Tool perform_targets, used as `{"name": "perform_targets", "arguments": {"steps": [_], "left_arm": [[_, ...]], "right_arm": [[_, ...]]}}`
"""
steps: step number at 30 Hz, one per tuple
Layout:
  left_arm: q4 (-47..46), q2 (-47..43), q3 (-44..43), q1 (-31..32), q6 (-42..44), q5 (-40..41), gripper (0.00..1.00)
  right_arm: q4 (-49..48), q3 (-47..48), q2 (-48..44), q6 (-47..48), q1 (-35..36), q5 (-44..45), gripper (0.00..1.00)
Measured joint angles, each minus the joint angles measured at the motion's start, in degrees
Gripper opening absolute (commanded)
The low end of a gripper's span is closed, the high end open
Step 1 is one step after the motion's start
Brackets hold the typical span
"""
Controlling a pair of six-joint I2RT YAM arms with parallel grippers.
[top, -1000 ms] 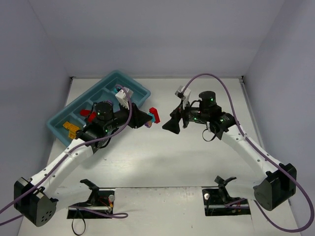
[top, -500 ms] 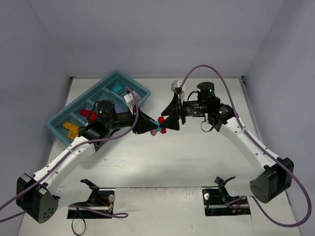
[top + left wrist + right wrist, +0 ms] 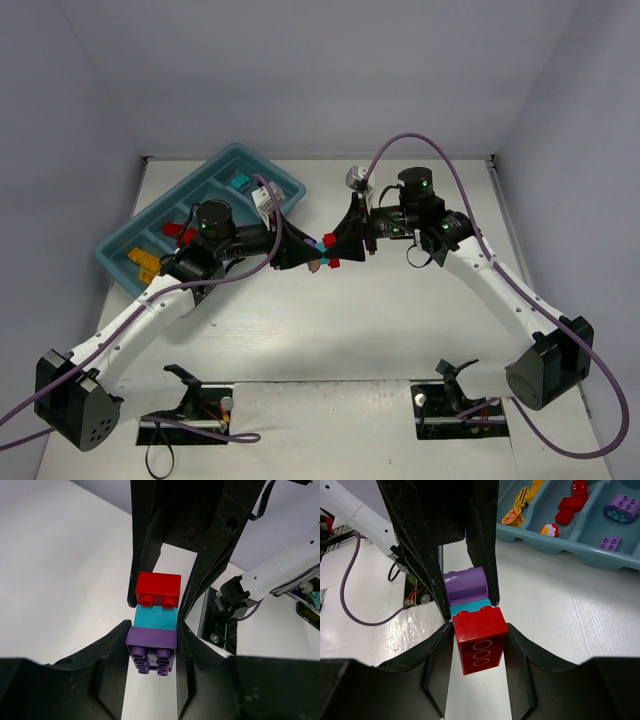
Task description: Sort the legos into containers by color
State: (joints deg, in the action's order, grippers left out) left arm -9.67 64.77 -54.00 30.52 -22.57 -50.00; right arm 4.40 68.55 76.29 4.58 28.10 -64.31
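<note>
The left gripper's fingers reach past the purple brick onto the teal brick's edge, so it should open, back off a little and grip only the purple brick (image 3: 151,641) to separate it.
A stack of three joined legos hangs above the table centre between both arms: a purple brick (image 3: 151,642), a teal brick (image 3: 156,620) and a red brick (image 3: 480,637). My left gripper (image 3: 151,645) is shut on the purple end. My right gripper (image 3: 479,645) faces it from the other side and is shut on the red brick. In the top view the stack (image 3: 325,252) sits where the two grippers meet. The teal-blue tray (image 3: 120,255) lies at the back left, its containers holding red (image 3: 180,232), orange-yellow (image 3: 143,262) and teal (image 3: 239,184) legos.
The right wrist view shows yellow pieces (image 3: 520,500), red bricks (image 3: 570,500) and purple pieces (image 3: 622,507) in the tray compartments. Purple cables arc over both arms. Two black brackets (image 3: 195,395) (image 3: 455,385) stand at the near edge. Grey walls enclose the table.
My right gripper swung left to the stack held by my left gripper and closed on its red brick. The left arm carried the stack a little rightward, still gripping.
</note>
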Motion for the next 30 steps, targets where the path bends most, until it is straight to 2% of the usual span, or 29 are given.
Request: {"name": "perform_targets", "arguments": {"steps": [3,4,5,6,7,9,14,25,26,28,30], "left_arm": [[-0.2,0.3,0.0,0.0,0.0,-0.4,0.06],[-0.3,0.3,0.0,-0.1,0.0,-0.5,0.06],[-0.3,0.4,0.0,-0.1,0.0,-0.6,0.06],[-0.5,0.5,0.0,-0.1,0.0,-0.7,0.06],[-0.5,0.6,0.0,-0.2,0.0,-0.8,0.07],[-0.5,0.7,0.0,-0.2,0.0,-0.9,0.16],[-0.1,0.7,0.0,-0.3,0.9,-1.0,0.29],[0.4,0.7,0.0,-2.2,2.3,-5.4,0.32],[0.4,0.7,0.0,-2.4,2.4,-5.8,0.33],[0.3,0.7,0.0,-2.6,2.6,-6.7,0.41],[0.3,0.7,0.0,-2.8,2.7,-7.3,0.44]], "right_arm": [[0.3,0.0,0.0,0.0,0.0,0.0,0.23],[0.4,0.0,0.0,0.0,0.0,0.0,0.12],[0.4,0.0,0.0,0.0,0.0,0.0,0.06],[0.4,0.0,0.0,0.0,0.0,0.0,0.01],[0.4,0.0,0.1,0.0,0.0,0.0,0.00],[0.5,0.0,0.2,0.0,0.0,0.0,0.00],[0.6,0.0,0.3,0.1,0.0,0.0,0.00],[0.3,-0.4,0.3,0.0,0.0,-0.7,0.00],[0.3,-0.4,0.3,0.0,0.1,-0.7,0.00],[0.1,-0.4,0.3,-0.1,0.1,-1.0,0.00],[0.2,-0.5,0.3,-0.2,0.1,-1.1,0.00]]}}
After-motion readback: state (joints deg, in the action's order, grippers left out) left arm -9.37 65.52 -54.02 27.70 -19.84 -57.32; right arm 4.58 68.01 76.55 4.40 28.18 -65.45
